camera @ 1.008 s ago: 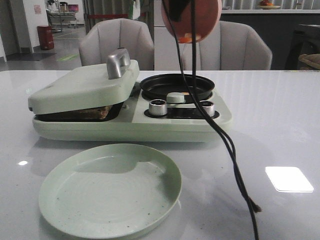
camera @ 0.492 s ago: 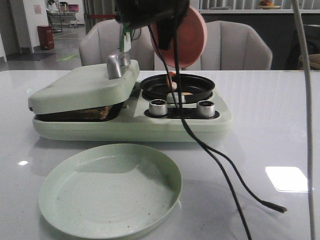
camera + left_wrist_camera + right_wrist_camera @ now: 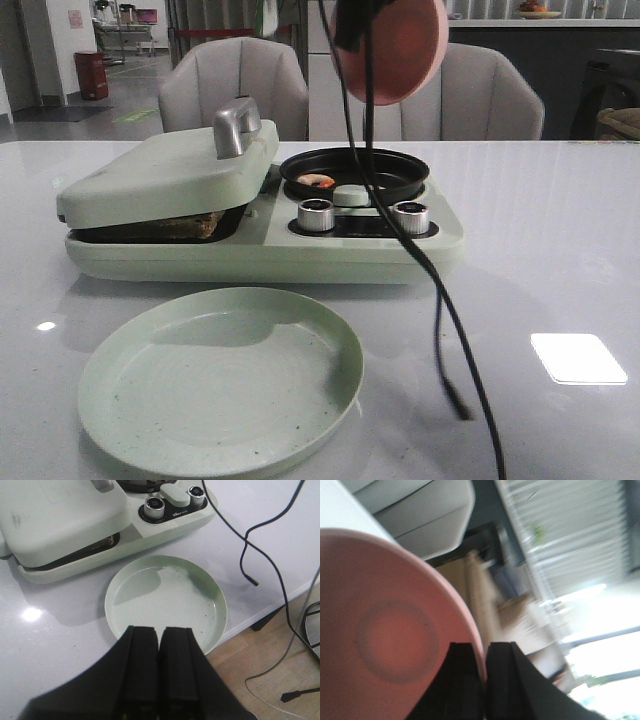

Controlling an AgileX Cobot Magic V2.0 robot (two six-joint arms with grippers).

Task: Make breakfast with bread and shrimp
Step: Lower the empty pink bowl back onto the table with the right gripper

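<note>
The pink bowl will go down on the table (image 3: 606, 298) just behind the bright patch of light, set there by my right gripper. The bowl is now high above the black pan.
My right gripper (image 3: 484, 650) is shut on the rim of the pink bowl (image 3: 395, 635). It holds the bowl tipped on its side, high above the black pan (image 3: 355, 170) in the front view (image 3: 395, 45). An orange-pink shrimp (image 3: 318, 181) lies in the left part of the pan. The bread (image 3: 190, 225) shows only as a brown edge under the nearly closed lid (image 3: 170, 170) of the green breakfast maker; its edge also shows in the left wrist view (image 3: 102, 542). My left gripper (image 3: 160, 632) is shut and empty, over the near rim of the green plate (image 3: 210, 587).
The green plate (image 3: 100, 360) sits in front of the breakfast maker (image 3: 260, 255), which has two knobs (image 3: 316, 214). Black cables (image 3: 440, 300) hang from my right arm in the air over the table. The table's edge (image 3: 265, 615) lies just past the plate. Chairs stand behind the table.
The shrimp that sat at the bowl's lower rim has dropped into the pan. The bowl swung left over the pan, then back right and up.
</note>
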